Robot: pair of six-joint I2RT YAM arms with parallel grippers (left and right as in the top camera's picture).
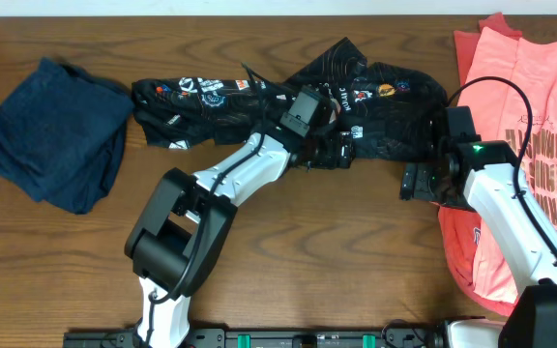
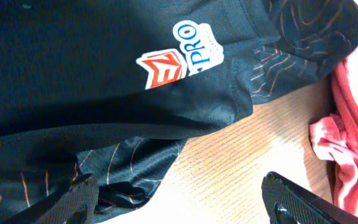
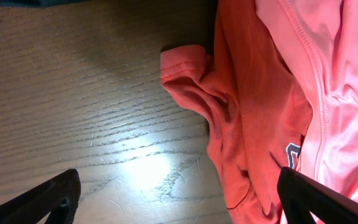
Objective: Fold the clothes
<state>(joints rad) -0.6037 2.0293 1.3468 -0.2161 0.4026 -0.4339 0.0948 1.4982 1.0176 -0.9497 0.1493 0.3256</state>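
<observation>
The robot's right gripper will next grab the black jersey's near corner point(image 1: 427, 157) at the end beside the coral-pink T-shirts.
The black jersey point(image 1: 259, 97) with orange contour lines and logos lies crumpled across the far middle of the table. My left gripper point(image 1: 341, 152) is open at its near hem. In the left wrist view the jersey point(image 2: 104, 74) fills the upper left, and one finger of the open gripper point(image 2: 179, 205) rests over its hem while the other is over bare wood. My right gripper point(image 1: 416, 182) is open and empty between the jersey's right end and the coral-pink T-shirts point(image 1: 520, 145). In the right wrist view it point(image 3: 179, 199) hovers over wood beside a pink sleeve point(image 3: 260, 106).
A dark navy garment point(image 1: 51, 130) lies bunched at the far left. The pink shirts run down the right edge of the wooden table point(image 1: 337, 251). A pink shirt edge point(image 2: 347, 149) shows at the right of the left wrist view.
</observation>
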